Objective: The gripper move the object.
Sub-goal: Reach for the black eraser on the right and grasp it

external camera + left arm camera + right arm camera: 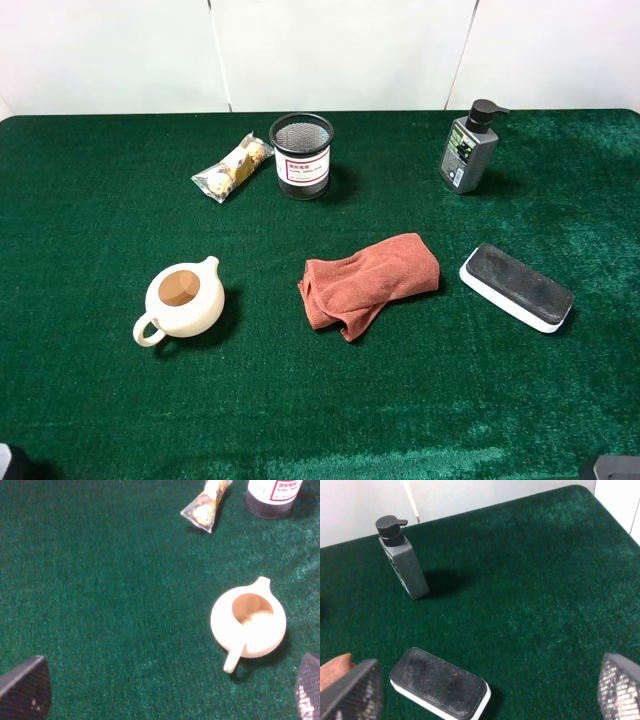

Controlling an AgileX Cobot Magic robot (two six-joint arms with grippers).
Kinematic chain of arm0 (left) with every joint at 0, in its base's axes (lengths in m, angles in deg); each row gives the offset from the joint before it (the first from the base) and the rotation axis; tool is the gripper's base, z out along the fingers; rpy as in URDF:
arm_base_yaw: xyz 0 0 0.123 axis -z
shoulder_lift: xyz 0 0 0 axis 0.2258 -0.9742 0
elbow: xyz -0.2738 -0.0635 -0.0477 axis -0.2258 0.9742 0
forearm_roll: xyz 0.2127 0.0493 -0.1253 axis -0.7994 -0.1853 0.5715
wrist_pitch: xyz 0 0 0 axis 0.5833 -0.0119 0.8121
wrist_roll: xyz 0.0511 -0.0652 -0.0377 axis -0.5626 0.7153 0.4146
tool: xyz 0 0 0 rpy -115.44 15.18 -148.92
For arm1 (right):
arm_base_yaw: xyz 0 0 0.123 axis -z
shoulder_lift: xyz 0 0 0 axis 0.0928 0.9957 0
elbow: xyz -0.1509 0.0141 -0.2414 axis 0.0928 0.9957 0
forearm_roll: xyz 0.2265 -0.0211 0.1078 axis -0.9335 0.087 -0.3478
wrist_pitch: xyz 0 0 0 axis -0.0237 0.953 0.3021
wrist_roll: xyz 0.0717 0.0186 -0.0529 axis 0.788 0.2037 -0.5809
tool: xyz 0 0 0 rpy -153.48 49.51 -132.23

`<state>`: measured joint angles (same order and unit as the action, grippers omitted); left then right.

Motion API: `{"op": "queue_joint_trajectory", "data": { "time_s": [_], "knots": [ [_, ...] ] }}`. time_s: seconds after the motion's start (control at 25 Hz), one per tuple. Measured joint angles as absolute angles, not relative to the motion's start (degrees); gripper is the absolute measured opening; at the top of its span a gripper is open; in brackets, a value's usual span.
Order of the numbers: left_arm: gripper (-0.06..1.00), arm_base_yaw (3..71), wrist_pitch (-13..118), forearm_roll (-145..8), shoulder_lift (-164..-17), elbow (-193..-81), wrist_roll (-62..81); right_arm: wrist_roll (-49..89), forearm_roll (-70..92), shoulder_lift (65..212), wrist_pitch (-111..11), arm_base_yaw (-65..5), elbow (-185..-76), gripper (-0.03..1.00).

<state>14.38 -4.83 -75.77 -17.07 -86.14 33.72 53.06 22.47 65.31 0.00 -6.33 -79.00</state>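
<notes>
The middle of the board eraser (518,286) (440,684) is the next place for my right gripper to close, gripping across the board eraser's long sides.
The board eraser (517,286), dark grey felt on a white base, lies flat on the green cloth at the right, angled. In the right wrist view the eraser (439,682) lies between my spread fingers, nearer one of them. My right gripper (485,692) is open and empty, held above and apart from it; the right gripper (612,468) is out of sight in the high view. My left gripper (167,695) is open and empty above the cloth, near a cream teapot (248,625).
The green cloth-covered table (90,220) holds a rust-orange cloth (368,280) left of the eraser, a grey pump bottle (469,147) behind it, a black mesh pen holder (301,155), a snack packet (232,168) and the teapot (180,300). A white wall stands behind.
</notes>
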Motion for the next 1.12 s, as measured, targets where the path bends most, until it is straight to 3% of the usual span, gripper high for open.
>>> {"op": "queue_joint_trajectory", "data": {
  "time_s": [0.84,1.12],
  "knots": [
    [0.99,14.38,-4.83,-75.77,-17.07,-86.14,33.72,53.06,19.92,65.44,0.0,-6.33,-79.0,0.65],
    [0.99,14.38,-4.83,-75.77,-17.07,-86.14,33.72,51.75,17.46,76.76,-0.06,-6.33,-82.94,0.65]
  ]
}}
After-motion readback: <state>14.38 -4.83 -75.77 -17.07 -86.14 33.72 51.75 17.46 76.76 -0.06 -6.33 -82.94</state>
